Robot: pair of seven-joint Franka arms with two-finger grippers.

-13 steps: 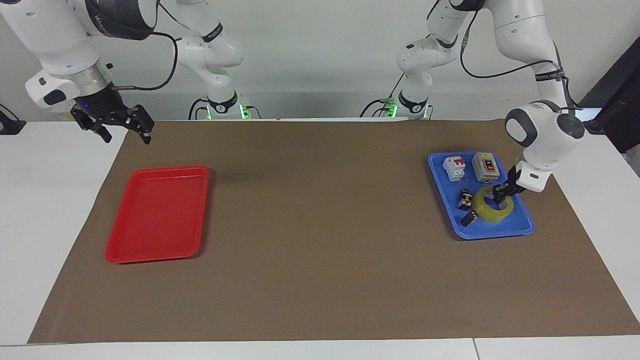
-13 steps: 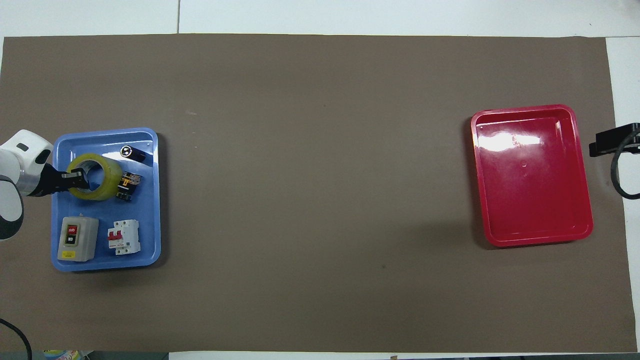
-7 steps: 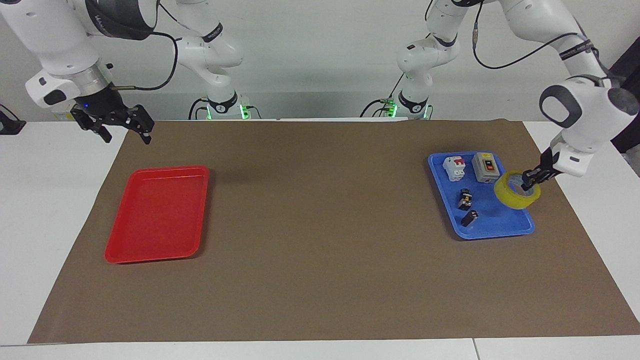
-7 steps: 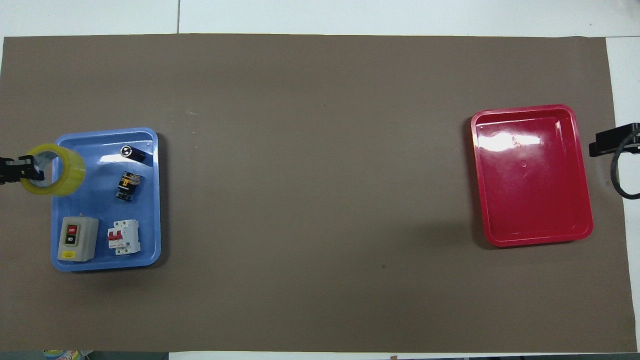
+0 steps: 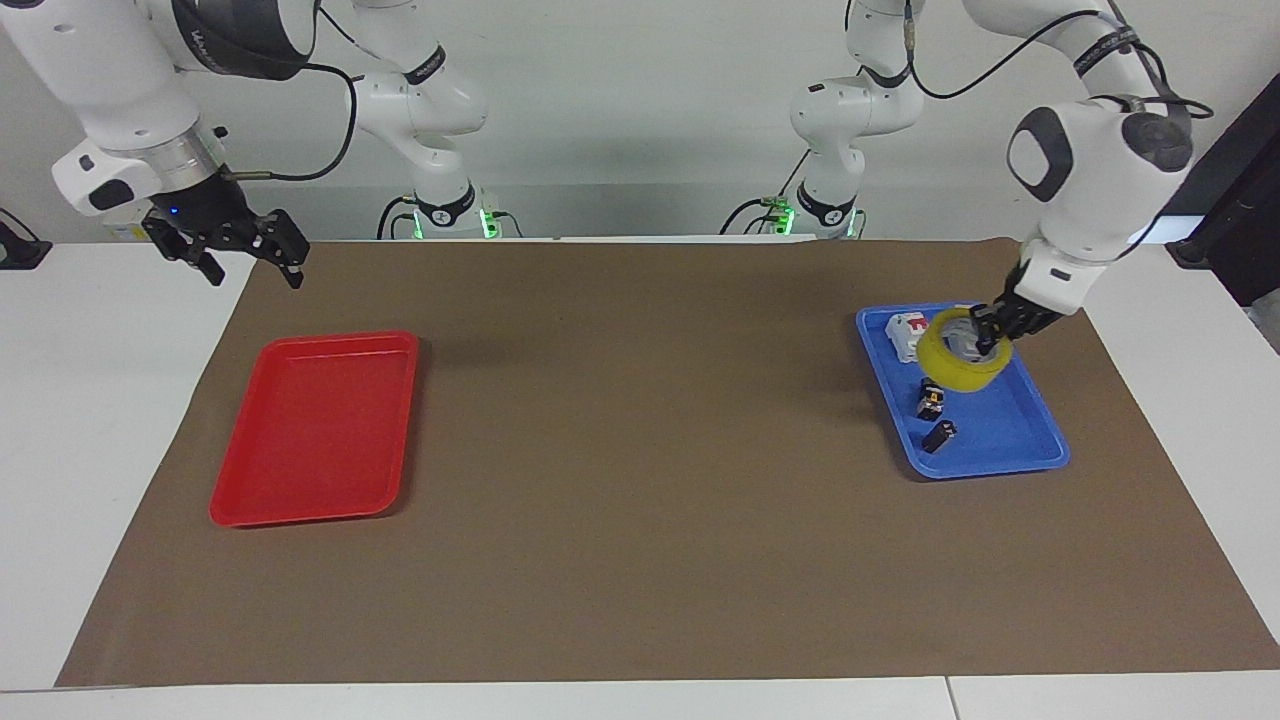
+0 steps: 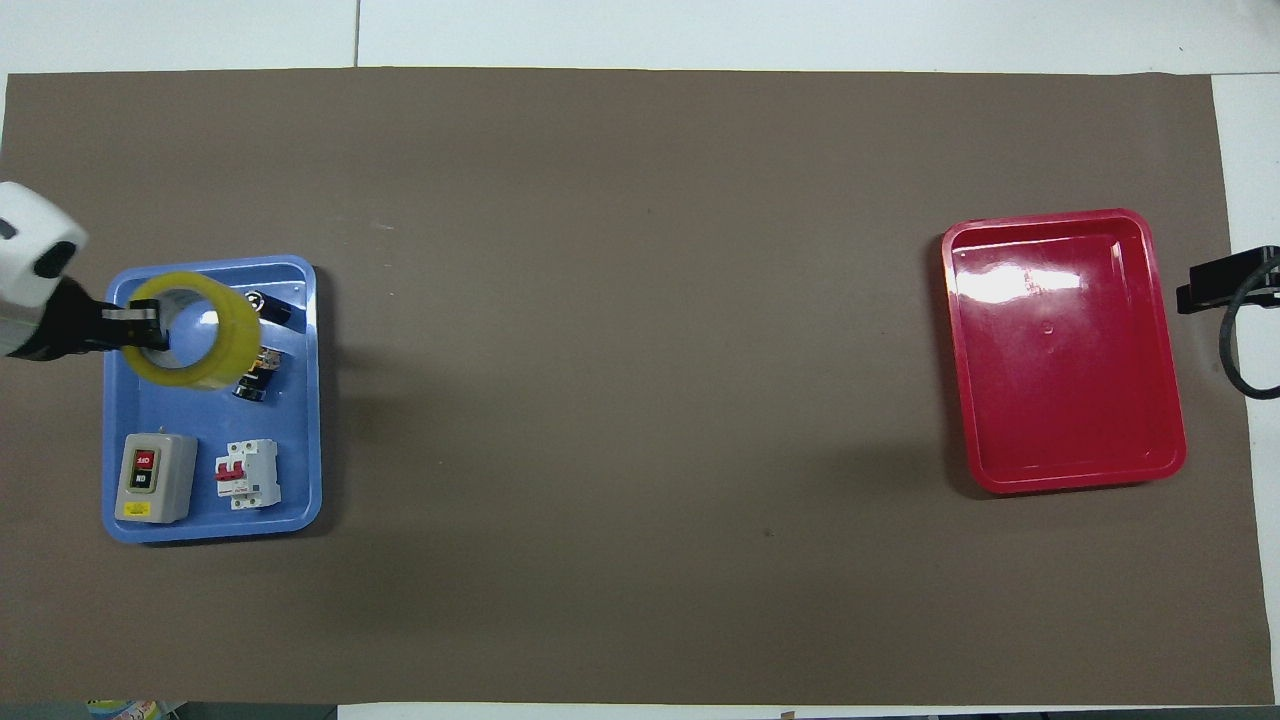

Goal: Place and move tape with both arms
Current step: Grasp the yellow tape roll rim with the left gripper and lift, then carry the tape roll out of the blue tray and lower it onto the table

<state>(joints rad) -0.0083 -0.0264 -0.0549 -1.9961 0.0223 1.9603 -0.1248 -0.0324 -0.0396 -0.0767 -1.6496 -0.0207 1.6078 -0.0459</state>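
Note:
Next, I release the yellow tape from my left gripper on the brown mat, about midway (image 6: 655,377) between the blue tray and red tray.
The yellow tape (image 5: 955,368) is a translucent ring with a white core. It hangs tilted in the air over the blue tray (image 5: 1005,440). My left gripper (image 5: 988,333) is shut on its rim, one finger inside the ring and one outside. In the overhead view the tape (image 6: 205,372) covers part of the tray (image 6: 295,400), and the left gripper (image 6: 135,325) reaches in from the tray's outer edge. My right gripper (image 5: 246,258) is open and empty. It waits in the air at the mat's end edge near the red tray (image 5: 315,430).
The blue tray holds a grey switch box (image 6: 155,478), a white circuit breaker (image 6: 247,473) and two small black parts (image 5: 930,397). The red tray (image 6: 1065,350) lies at the right arm's end of the brown mat (image 5: 640,450).
The left gripper lifted the tape out of the blue tray, swung it out past the tray's outer edge, then brought it back over the tray, higher. The right arm has not moved.

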